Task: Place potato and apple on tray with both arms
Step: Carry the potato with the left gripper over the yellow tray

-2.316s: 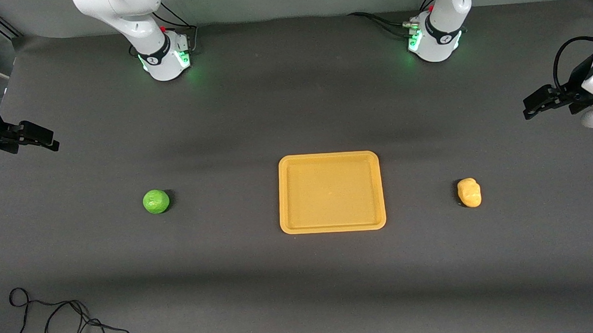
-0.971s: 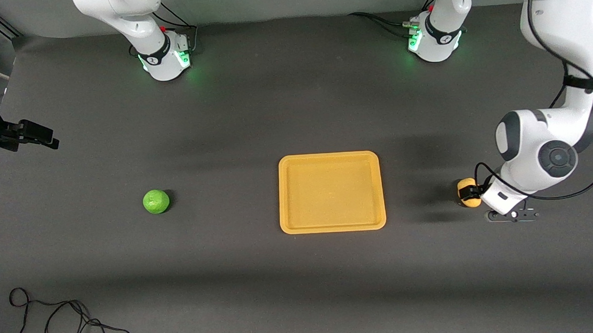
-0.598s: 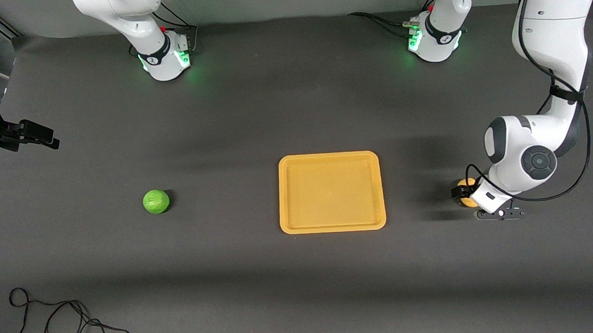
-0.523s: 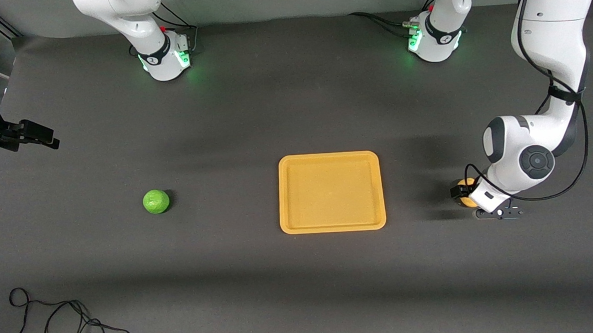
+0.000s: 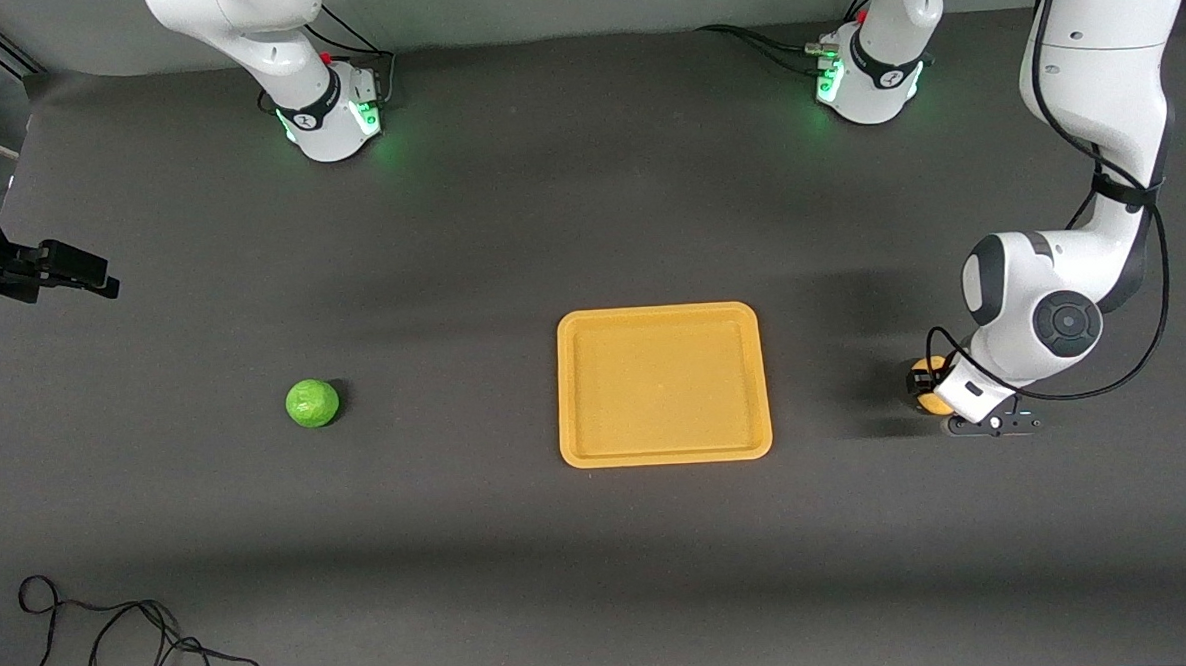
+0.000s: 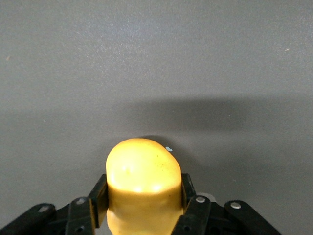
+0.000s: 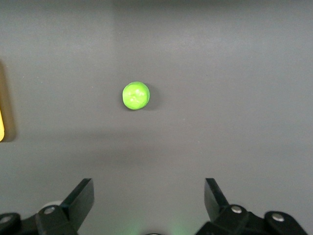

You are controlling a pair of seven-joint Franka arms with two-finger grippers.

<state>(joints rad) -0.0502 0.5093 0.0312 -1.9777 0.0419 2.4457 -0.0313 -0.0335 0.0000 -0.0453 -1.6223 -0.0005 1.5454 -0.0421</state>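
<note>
The potato will go down from my left gripper just inside the tray's edge (image 5: 716, 384) that is farthest away from the green apple, and I will leave it there. The potato still lies beside the tray.
The yellow-orange potato (image 5: 923, 381) lies toward the left arm's end of the table, beside the tray (image 5: 666, 456). My left gripper (image 5: 926, 387) is down on it, mostly hidden under the wrist. In the left wrist view the potato (image 6: 142, 181) fills the gap of the left gripper (image 6: 142, 188), and both fingers (image 6: 100, 193) press its sides. The green apple (image 5: 312, 402) lies toward the right arm's end. My right gripper (image 5: 85, 280) waits high at that end, open and empty (image 7: 149, 191), with the apple (image 7: 135, 95) well below it.
A black cable (image 5: 116, 634) lies looped near the front edge at the right arm's end. The tray's edge also shows in the right wrist view (image 7: 1, 125). Bare dark mat lies between the tray and each fruit.
My left arm has come down from the table's end onto the potato and its fingers now sit against it. The right arm, apple and tray have not moved.
</note>
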